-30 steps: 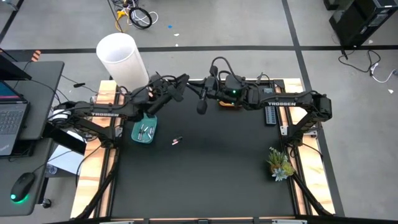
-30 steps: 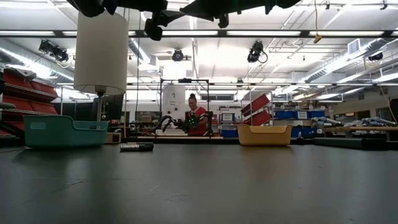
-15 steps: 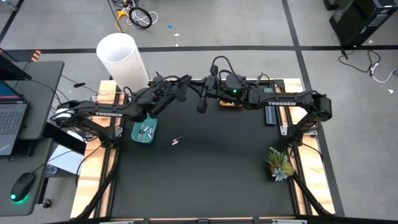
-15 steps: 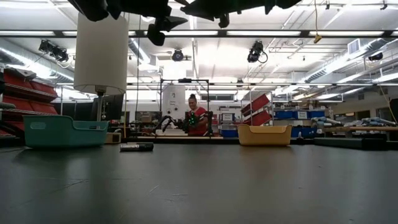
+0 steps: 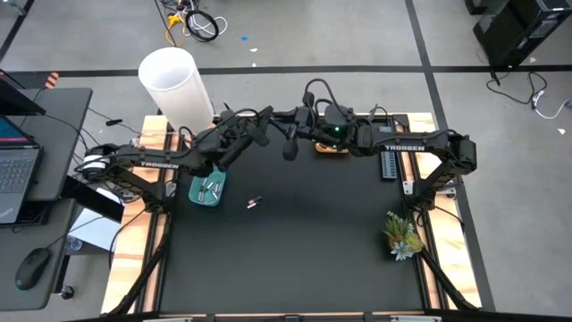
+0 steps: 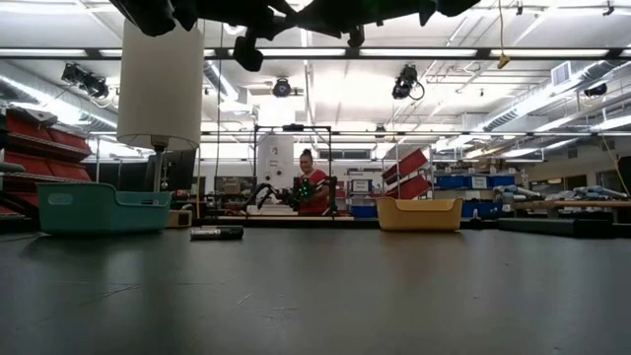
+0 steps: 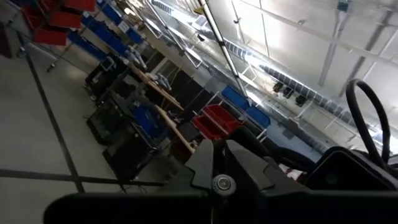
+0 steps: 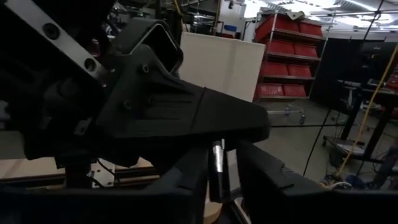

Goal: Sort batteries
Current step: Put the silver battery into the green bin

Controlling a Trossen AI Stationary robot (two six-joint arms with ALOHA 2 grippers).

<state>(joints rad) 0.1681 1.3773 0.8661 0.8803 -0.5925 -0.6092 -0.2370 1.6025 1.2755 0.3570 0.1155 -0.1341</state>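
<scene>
Next, my left gripper lets go of the silver battery among the other batteries in the teal bin (image 5: 211, 192).
High over the table's far middle my two grippers meet tip to tip. A small silver battery (image 8: 217, 167) stands between them. My left gripper (image 5: 261, 132) is shut on it. My right gripper (image 5: 288, 143) is open; its fingers (image 8: 186, 180) stand on either side of the battery, with a gap on one side. A dark battery with a pink end (image 5: 254, 204) lies on the black table, also in the low view (image 6: 217, 233). A few more batteries (image 5: 208, 187) lie in the teal bin (image 5: 198, 195). My left gripper holds the silver battery by the end (image 8: 216, 146) farthest from my right gripper, pinched between the free ends of its two fingers (image 8: 230, 121). In the left wrist view the battery's round end (image 7: 222, 183) shows between dark fingers. The battery is lifted high above the table.
A yellow bin (image 6: 419, 213) stands at the far edge under my right arm. A white cylinder (image 5: 175, 85) rises at the far left, a grey rack (image 5: 389, 165) sits at the right edge, and a plant sprig (image 5: 402, 234) at the near right. A person (image 6: 311, 192) sits beyond the table.
My left gripper has moved a little toward the table's right edge, up to my right gripper. In the low view its fingers stood spread half a second ago and now stand close together. The battery on the table and the bins have not moved.
</scene>
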